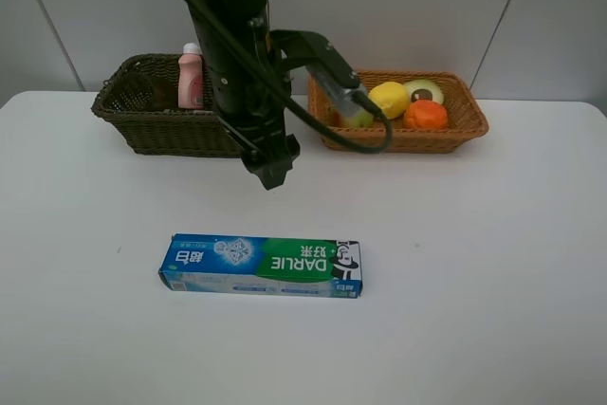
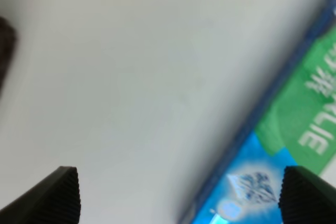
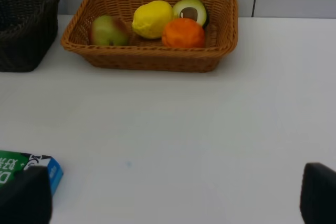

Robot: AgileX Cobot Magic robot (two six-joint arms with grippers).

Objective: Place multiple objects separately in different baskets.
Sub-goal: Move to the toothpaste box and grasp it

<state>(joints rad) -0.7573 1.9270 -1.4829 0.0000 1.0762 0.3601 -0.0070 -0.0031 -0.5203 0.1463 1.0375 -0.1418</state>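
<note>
Next, the left gripper closes across the middle of the DARLIE toothpaste box (image 1: 264,259) (image 2: 285,154), where its blue part meets the green.
The blue-green DARLIE toothpaste box (image 1: 261,266) lies flat on the white table, toward the front. My left gripper (image 1: 273,166) hangs open above the table between that box and the dark basket (image 1: 142,130). In the left wrist view the gripper (image 2: 178,198) is empty, with the box (image 2: 294,145) just beyond one fingertip. A pink white-capped bottle (image 1: 191,78) stands in the dark basket. The tan basket (image 1: 469,125) holds a lemon (image 1: 389,99), an avocado half (image 1: 424,91), an orange (image 1: 426,115) and an apple (image 3: 109,30). My right gripper (image 3: 170,203) is open and empty, and is out of the exterior high view.
Both baskets stand side by side at the back of the table, against the tiled wall. The left arm and its looping cable (image 1: 370,144) hide the gap between them. Bare table (image 1: 493,263) lies right of the box. The right wrist view also shows the dark basket (image 3: 23,19).
</note>
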